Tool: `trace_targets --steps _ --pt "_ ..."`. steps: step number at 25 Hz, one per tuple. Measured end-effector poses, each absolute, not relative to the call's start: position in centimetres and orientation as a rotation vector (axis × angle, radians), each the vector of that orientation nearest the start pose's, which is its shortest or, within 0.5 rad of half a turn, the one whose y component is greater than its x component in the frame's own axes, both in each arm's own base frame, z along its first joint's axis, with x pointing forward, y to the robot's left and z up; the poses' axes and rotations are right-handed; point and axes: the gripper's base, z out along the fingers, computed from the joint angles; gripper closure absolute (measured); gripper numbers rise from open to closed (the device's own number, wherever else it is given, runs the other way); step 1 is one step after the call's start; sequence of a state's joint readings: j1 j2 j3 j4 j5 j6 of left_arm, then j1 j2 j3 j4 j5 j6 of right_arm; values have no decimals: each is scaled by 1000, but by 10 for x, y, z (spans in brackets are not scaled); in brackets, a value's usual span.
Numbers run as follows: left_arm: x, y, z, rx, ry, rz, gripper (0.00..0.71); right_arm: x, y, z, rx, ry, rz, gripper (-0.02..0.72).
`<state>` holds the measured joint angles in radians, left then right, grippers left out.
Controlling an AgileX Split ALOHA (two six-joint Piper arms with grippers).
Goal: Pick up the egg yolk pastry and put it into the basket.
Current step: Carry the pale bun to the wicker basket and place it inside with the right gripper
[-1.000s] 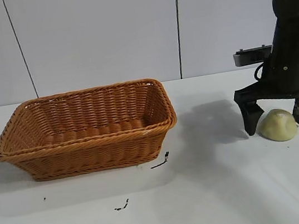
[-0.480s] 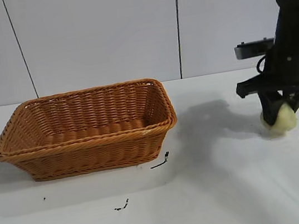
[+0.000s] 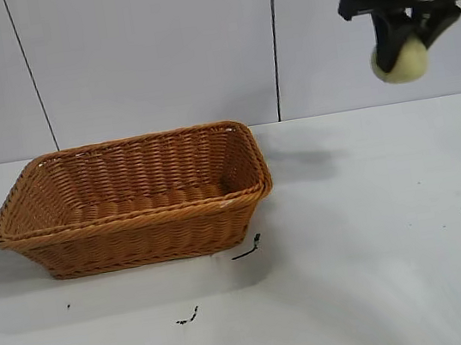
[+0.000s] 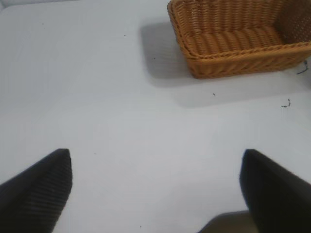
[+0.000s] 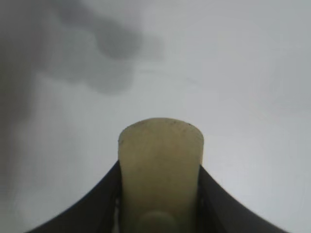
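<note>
The robot's right gripper will release the egg yolk pastry near the middle of the basket's bottom (image 3: 147, 196), just behind the basket's front rim. The pastry is now held high above the table.
My right gripper (image 3: 401, 38) is shut on the egg yolk pastry (image 3: 400, 60), a pale yellow-cream lump, and holds it high above the table at the far right of the exterior view. In the right wrist view the pastry (image 5: 160, 170) is squeezed between the two dark fingers (image 5: 92, 208). The orange-brown wicker basket (image 3: 140, 235) stands on the table at the left, well apart from the pastry. It also shows in the left wrist view (image 4: 233, 58). My left gripper (image 4: 155, 189) is open and empty over bare table, away from the basket.
Two small black scraps lie on the white table in front of the basket, one near its right corner (image 3: 249, 248), one closer to the front (image 3: 189, 317). A pale panelled wall (image 3: 152, 54) stands behind.
My right gripper closed on the pastry on the table, then lifted it straight up, high above the table. The basket has not moved.
</note>
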<state>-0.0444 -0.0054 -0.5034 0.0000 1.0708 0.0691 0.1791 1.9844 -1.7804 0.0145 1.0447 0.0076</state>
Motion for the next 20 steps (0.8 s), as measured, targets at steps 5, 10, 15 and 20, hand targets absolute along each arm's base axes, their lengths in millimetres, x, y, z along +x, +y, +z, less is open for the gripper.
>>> trace_targets --steps 5,10,15,20 --pt "-7 0 277 116 2042 15 14 441 155 291 -407 2625 139 474" --pt "-7 0 277 116 2042 15 14 440 240 281 -594 2539 214 474" --pt "-7 0 277 116 2042 15 14 427 303 244 -741 2525 258 475" --pt "-7 0 277 116 2042 15 14 425 330 187 -812 2577 250 475"
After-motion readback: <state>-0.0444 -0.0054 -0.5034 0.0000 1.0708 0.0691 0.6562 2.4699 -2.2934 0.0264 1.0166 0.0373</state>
